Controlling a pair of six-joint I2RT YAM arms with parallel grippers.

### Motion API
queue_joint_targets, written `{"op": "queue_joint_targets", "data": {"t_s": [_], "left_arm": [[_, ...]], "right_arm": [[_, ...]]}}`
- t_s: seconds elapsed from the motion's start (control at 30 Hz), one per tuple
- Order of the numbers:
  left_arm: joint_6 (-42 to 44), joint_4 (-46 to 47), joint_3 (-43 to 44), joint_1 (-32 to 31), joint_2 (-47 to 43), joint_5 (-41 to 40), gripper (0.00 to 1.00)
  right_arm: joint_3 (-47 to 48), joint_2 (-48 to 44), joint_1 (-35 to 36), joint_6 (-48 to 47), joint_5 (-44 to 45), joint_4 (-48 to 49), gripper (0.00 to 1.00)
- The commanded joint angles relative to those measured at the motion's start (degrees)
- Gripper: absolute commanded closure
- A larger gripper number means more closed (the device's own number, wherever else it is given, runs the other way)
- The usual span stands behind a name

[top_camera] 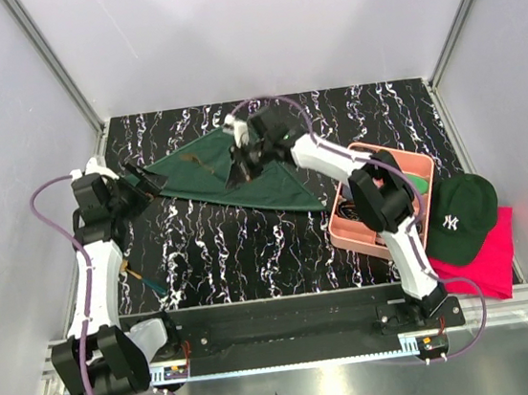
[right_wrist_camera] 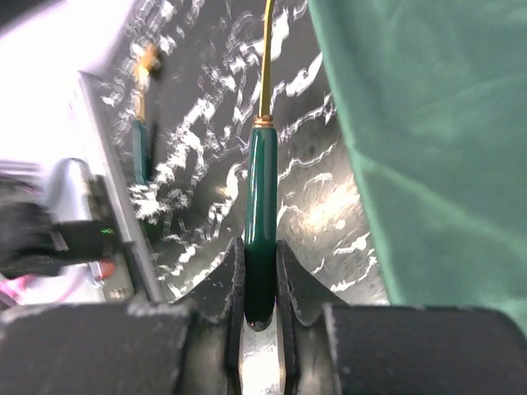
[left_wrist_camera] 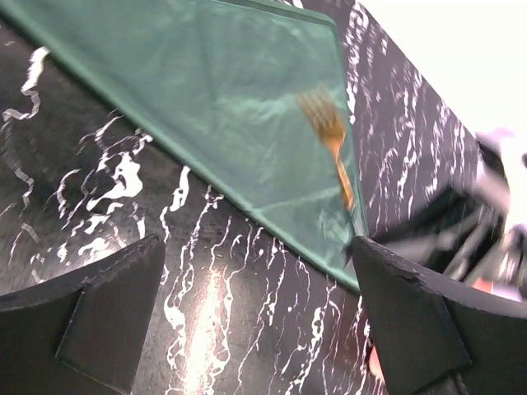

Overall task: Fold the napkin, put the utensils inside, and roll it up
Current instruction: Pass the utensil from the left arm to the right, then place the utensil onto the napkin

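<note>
Next, my right gripper sets down and releases the green-handled utensil on the middle of the dark green napkin [top_camera: 234,180], near the napkin's front edge.
The dark green napkin [top_camera: 233,177] lies folded into a triangle at the back of the table, and a gold fork [left_wrist_camera: 331,141] is held above it [left_wrist_camera: 214,90] by my right gripper. My left gripper [top_camera: 150,184] hovers at the napkin's left corner, open and holding nothing [left_wrist_camera: 259,321]. Over the middle of the napkin, my right gripper [top_camera: 240,169] is shut on the green-handled, gold-stemmed fork [right_wrist_camera: 262,206], which sticks out straight ahead of the jaws [right_wrist_camera: 262,276]. Another green-handled utensil [top_camera: 145,276] lies on the table at the left [right_wrist_camera: 140,144].
A pink tray [top_camera: 351,235] with small items stands at the right, under the right arm. Beyond it a dark green cap [top_camera: 461,217] sits on a pink-red cloth [top_camera: 494,266]. Walls close in the table at the back and on both sides.
</note>
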Motion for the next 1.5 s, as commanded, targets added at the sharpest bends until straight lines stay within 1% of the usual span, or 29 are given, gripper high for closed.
{"op": "queue_joint_targets", "data": {"t_s": [0.0, 0.03, 0.1, 0.13, 0.2, 0.23, 0.33, 0.67, 1.47], "left_arm": [[4.42, 2.69, 2.52, -0.19, 1.1, 6.27, 0.01], [4.68, 2.69, 2.43, -0.19, 0.93, 6.45, 0.01], [5.2, 2.69, 2.08, -0.19, 0.14, 6.63, 0.01], [5.38, 2.61, 1.99, -0.19, -0.13, 6.63, 0.01], [5.82, 2.61, 1.99, -0.27, -0.57, 6.54, 0.01], [5.91, 2.52, 1.99, -0.27, -0.74, 6.54, 0.01], [6.17, 2.52, 2.17, -0.27, -0.83, 6.54, 0.01], [6.0, 2.34, 2.26, -0.27, -0.04, 7.42, 0.01], [5.82, 2.34, 2.08, -0.27, 0.05, 7.94, 0.01]], "right_arm": [[10.1, 7.46, -3.94, 3.21, -14.8, -6.36, 1.0], [14.2, 8.79, -4.55, 3.3, -15.77, -7.76, 1.0], [18.97, 13.17, -5.69, 1.99, -18.14, -13.12, 1.0], [24.56, 14.85, -5.96, 1.11, -18.32, -18.53, 1.0], [31.44, 20.02, -6.22, -2.91, -18.24, -25.23, 1.0], [38.17, 21.8, -6.31, -4.07, -17.98, -31.27, 1.0], [45.16, 26.64, -7.1, -4.35, -17.97, -35.37, 1.0], [44.48, 30.34, -9.13, -3.73, -20.0, -35.46, 1.0], [49.49, 37.37, -10.09, -0.3, -22.54, -35.11, 1.0]]}}
